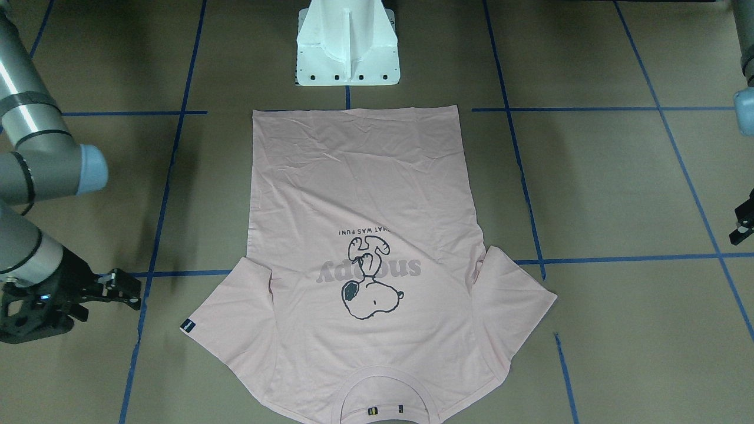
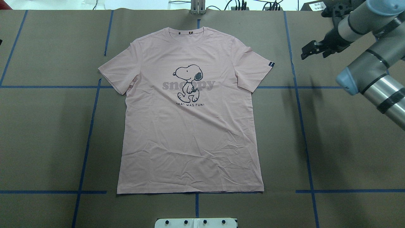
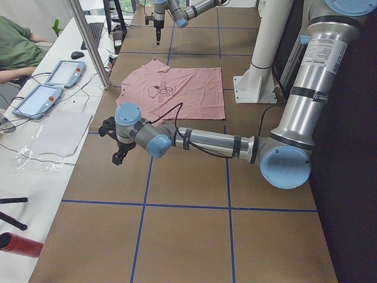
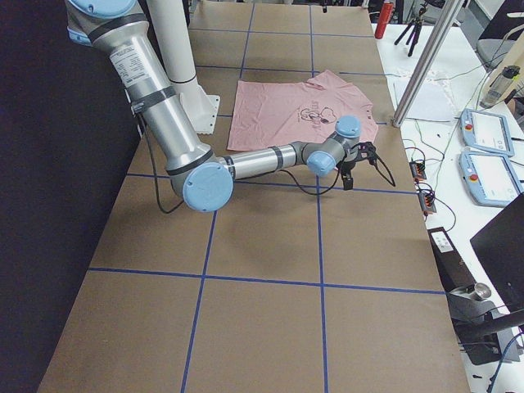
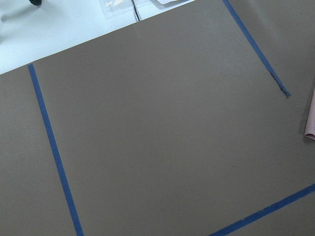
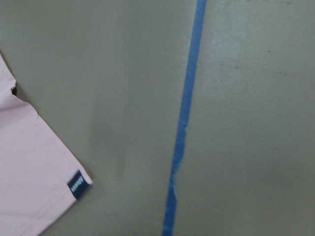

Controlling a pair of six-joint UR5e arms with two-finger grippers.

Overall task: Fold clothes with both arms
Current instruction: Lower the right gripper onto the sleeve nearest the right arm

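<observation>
I will next move my right gripper over to the sleeve corner (image 1: 191, 324) (image 6: 80, 183) with the black tag on the pale pink T-shirt, and then close it there.
The pale pink T-shirt (image 2: 190, 133) lies flat on the brown table, Snoopy print up, collar at the far edge and hem toward the robot's base. Both sleeves are spread out. My right gripper (image 2: 308, 50) hovers open to the right of the sleeve with the black tag (image 2: 271, 64), apart from the cloth; that tag (image 6: 78, 184) shows in the right wrist view. My left gripper (image 1: 743, 227) is cut off by the front-facing view's right edge, well clear of the other sleeve; whether it is open or shut cannot be told. The left wrist view catches only a sliver of the shirt (image 5: 311, 123).
The white pedestal base (image 1: 347, 47) stands just behind the hem. Blue tape lines (image 2: 299, 104) grid the table. Beyond the far edge are a metal post (image 3: 91, 47), tablets (image 3: 65, 73) on a white bench and a seated person (image 3: 15, 47).
</observation>
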